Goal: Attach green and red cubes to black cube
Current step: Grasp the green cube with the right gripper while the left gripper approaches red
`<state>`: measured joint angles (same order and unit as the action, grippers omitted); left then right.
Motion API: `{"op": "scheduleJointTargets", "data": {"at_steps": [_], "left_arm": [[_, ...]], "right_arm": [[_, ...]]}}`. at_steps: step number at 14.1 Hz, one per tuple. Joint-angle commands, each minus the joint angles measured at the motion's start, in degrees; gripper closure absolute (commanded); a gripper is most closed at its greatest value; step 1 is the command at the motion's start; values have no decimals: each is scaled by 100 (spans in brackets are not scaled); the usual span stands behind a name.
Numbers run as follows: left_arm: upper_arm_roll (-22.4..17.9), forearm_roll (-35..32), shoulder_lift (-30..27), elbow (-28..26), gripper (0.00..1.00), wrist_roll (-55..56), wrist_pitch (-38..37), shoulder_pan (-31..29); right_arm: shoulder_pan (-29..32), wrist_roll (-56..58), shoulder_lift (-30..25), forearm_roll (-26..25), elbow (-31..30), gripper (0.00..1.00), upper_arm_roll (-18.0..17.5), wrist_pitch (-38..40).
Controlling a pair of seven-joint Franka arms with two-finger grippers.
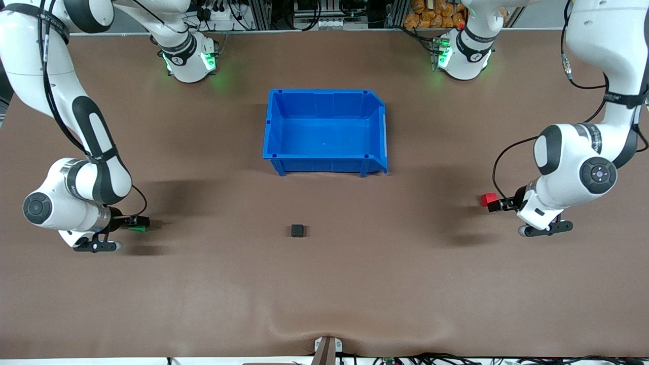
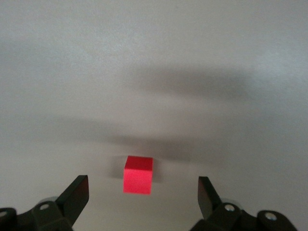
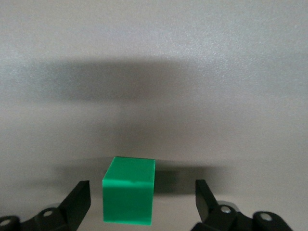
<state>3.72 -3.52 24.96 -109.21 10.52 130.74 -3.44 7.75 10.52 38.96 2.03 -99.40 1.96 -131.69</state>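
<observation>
The open fingers of my left gripper face two sides of the red cube. Next, it should move down and close on those opposite sides [image 1: 489, 198] [image 2: 138, 175].
The black cube [image 1: 297, 230] sits on the brown table, nearer to the front camera than the blue bin. The red cube [image 1: 488, 198] lies on the table at the end of the arm on the right of the front view. My left gripper [image 1: 501, 204] is raised above it and open; in the left wrist view the red cube [image 2: 138, 174] lies just ahead of the open gripper [image 2: 143, 192], touching neither finger. The green cube [image 1: 137, 228] lies at the right arm's end. My right gripper [image 1: 133, 222] is open around it; in the right wrist view the green cube [image 3: 129, 190] stands between the fingers of the gripper [image 3: 143, 199], with gaps on both sides.
An empty blue bin [image 1: 324, 152] stands mid-table, toward the robots' bases from the black cube. Both arm bases stand along the table's edge at the top of the front view. The brown cloth has a wrinkle near the front edge [image 1: 304, 317].
</observation>
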Motion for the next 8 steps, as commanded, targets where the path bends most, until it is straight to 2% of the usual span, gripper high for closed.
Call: {"op": "scheduleJointTargets", "data": {"at_steps": [1,3,4,5,8], "left_arm": [[14,-131,158,-266,2,-76,556,-122],[6,-131,211,-425,6,-50,769,-113],[6,-132,263,-434,7,-41,769,-113],[6,-132,299,-469,9,-41,761,-122],[6,-132,325,-636,14,-23,760,-122]], "right_arm": [[51,38,6,16,-27,51,-38,-41],[51,64,6,16,-27,81,-38,-23],[51,90,6,16,-27,88,-38,-6],[42,108,6,8,-27,93,-38,3],[33,729,-55,8,-27,95,-29,12]]}}
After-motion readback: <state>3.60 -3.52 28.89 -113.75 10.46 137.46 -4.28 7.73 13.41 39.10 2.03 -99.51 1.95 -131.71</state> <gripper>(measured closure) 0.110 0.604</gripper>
